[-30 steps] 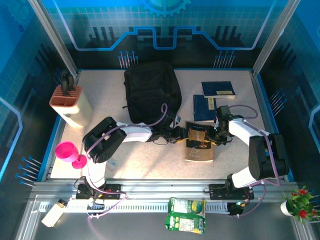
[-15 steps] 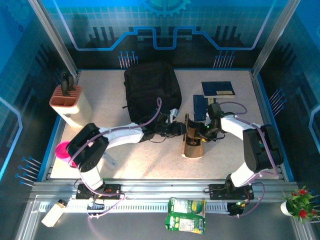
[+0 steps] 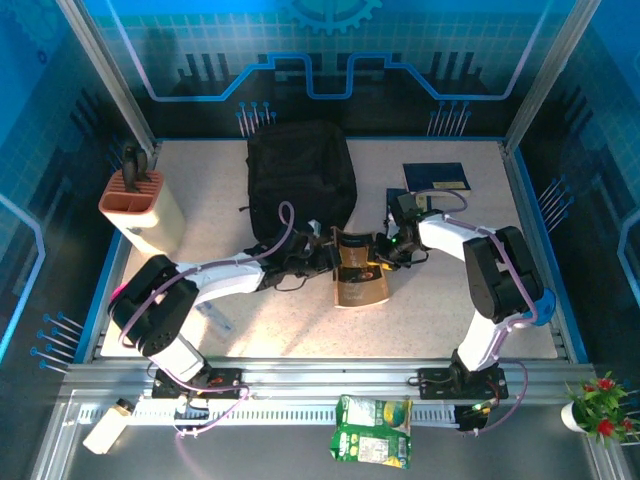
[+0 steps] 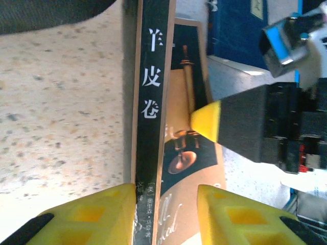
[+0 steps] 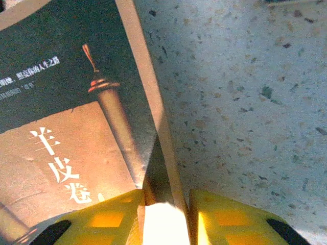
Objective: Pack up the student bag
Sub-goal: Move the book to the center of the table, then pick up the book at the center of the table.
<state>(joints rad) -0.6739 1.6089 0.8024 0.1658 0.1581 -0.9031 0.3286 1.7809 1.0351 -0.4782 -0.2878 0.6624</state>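
The book's black spine sits shallow and off-centre in the robot's left gripper, so that gripper should open and grip the spine deeper (image 4: pixel 147 171) before both grippers lift.
The student bag (image 3: pixel 300 178), a large black backpack, lies at the back centre of the table, and its edge shows as dark fabric (image 4: pixel 51 10) in the left wrist view. Just in front of its right corner a brown-and-black book (image 3: pixel 358 270) is held tilted between both grippers. My left gripper (image 3: pixel 322 256) is part open around the spine end. The black spine (image 4: pixel 149 102) rests against one pad, and the other stands clear of the book (image 4: pixel 166 196). My right gripper (image 3: pixel 383 252) is shut on the opposite edge of the book (image 5: pixel 66 102), pinched between its fingers (image 5: pixel 166 219).
Two blue books (image 3: pixel 435 177) (image 3: pixel 398 207) lie right of the bag, close behind my right arm. An orange-topped holder (image 3: pixel 140 205) stands at the left edge. A green packet (image 3: pixel 372 430) lies on the front rail. Bare table stretches in front of the book.
Both grippers have carried the book left and back toward the bag. It was a little further right a second ago, already between both grippers.
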